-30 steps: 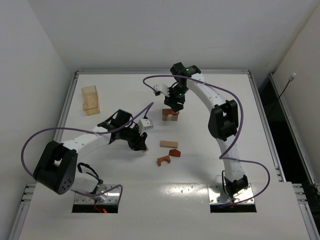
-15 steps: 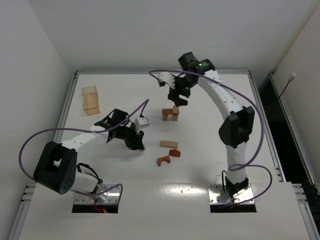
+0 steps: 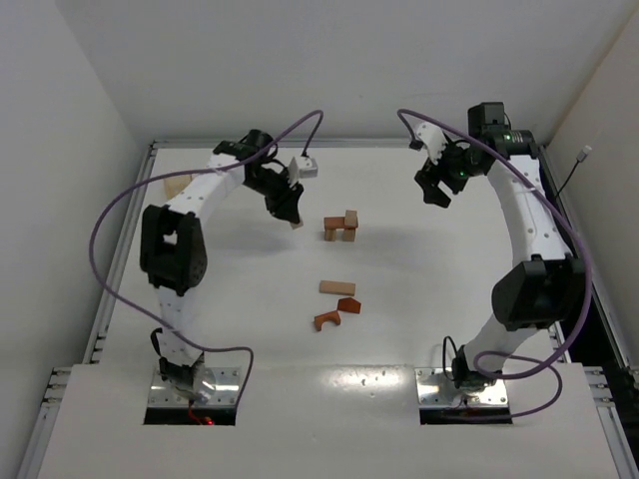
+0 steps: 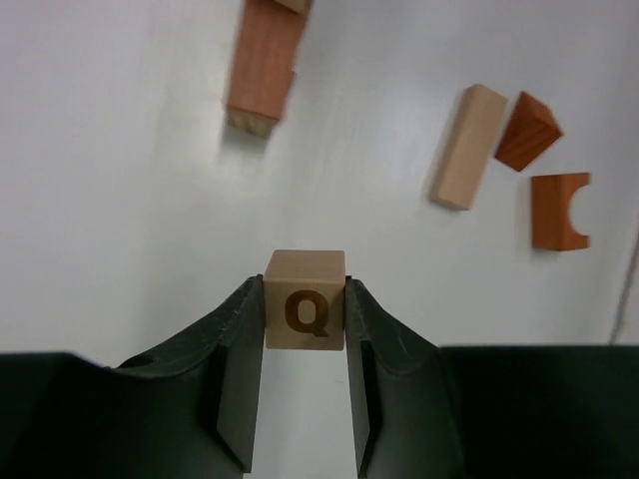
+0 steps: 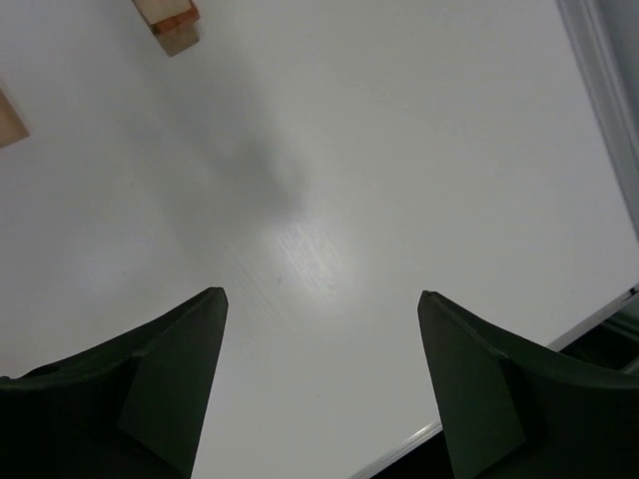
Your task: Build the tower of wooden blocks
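Next, my left gripper releases the Q cube so that it is left on the bare end of the tower's reddish bar (image 3: 331, 218) (image 4: 262, 84).
The wood block tower (image 3: 340, 229) is a low stack at mid-table: reddish-brown blocks with a pale cube on top at the right. My left gripper (image 3: 293, 213) hovers just left of it, shut on a pale cube marked Q (image 4: 305, 299). The left wrist view shows the tower's reddish bar (image 4: 262, 70) ahead, a pale tan bar (image 4: 467, 147), a reddish wedge (image 4: 526, 130) and a reddish arch (image 4: 557, 211) to the right. My right gripper (image 3: 436, 190) is open and empty, raised to the right of the tower. In its wrist view (image 5: 321, 299) only bare table lies between the fingers.
The loose bar (image 3: 336, 287), wedge (image 3: 348, 304) and arch (image 3: 325, 320) lie nearer the front than the tower. A larger pale wooden box (image 3: 178, 186) stands at the back left, partly behind the left arm. The table's right edge (image 5: 599, 80) shows in the right wrist view.
The left arm has swung from the front left up to beside the tower, carrying the cube. The right gripper has left the tower and moved away to the right.
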{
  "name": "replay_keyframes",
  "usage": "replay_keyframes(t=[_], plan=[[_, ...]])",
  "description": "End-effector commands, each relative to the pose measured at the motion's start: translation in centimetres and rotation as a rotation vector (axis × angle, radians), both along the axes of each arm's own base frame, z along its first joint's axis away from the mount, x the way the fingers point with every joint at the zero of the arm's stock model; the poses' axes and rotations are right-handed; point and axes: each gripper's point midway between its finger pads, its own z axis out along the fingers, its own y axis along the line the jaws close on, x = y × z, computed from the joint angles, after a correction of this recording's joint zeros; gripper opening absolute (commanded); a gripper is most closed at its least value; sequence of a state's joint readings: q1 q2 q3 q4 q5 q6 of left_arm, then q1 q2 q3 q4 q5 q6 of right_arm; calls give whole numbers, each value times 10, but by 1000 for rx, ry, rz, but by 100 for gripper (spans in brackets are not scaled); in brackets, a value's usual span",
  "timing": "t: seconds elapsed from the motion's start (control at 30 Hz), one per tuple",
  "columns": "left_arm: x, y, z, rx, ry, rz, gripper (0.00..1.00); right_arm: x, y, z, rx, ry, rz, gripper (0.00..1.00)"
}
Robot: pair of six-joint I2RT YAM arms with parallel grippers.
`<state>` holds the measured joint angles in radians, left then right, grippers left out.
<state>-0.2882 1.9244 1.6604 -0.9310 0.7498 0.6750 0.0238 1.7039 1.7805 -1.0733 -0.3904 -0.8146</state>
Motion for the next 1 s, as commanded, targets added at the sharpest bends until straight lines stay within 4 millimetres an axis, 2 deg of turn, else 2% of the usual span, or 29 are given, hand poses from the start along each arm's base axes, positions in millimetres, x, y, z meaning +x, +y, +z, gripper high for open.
replay_keyframes(t=[0.0,0.03,0.07,0.1,0.13,0.23,0.27,0.33,0.53,0.7,0.93,0.97], plan=[[9,-7,-3,54,30,-136,0,-10,5,16,62,-50,4,74],[20,-15,14,64,-21,-166,0,-11,1,19,62,-60,-5,74],[28,-16,12,77,-23,-163,0,-11,-2,20,78,-56,-18,74],[37,-29,10,82,-40,-185,0,-11,-4,20,85,-56,-22,74],[44,-29,8,93,-56,-181,0,-11,-4,20,86,-56,-22,74],[55,-47,5,129,-135,-206,0,-11,-7,21,93,-57,-28,74],[59,-47,5,133,-152,-202,0,-9,-11,17,93,-48,-37,74],[58,-60,4,132,-173,-216,0,-9,-11,17,93,-48,-37,74],[57,-74,3,128,-198,-234,0,-6,-11,7,94,-20,-39,74],[55,-83,1,130,-215,-250,0,-3,-11,9,93,-22,-39,74],[57,-92,-2,137,-235,-253,0,-1,-7,1,77,-3,-32,75],[56,-97,0,141,-248,-260,0,0,-7,5,77,-15,-32,75]])
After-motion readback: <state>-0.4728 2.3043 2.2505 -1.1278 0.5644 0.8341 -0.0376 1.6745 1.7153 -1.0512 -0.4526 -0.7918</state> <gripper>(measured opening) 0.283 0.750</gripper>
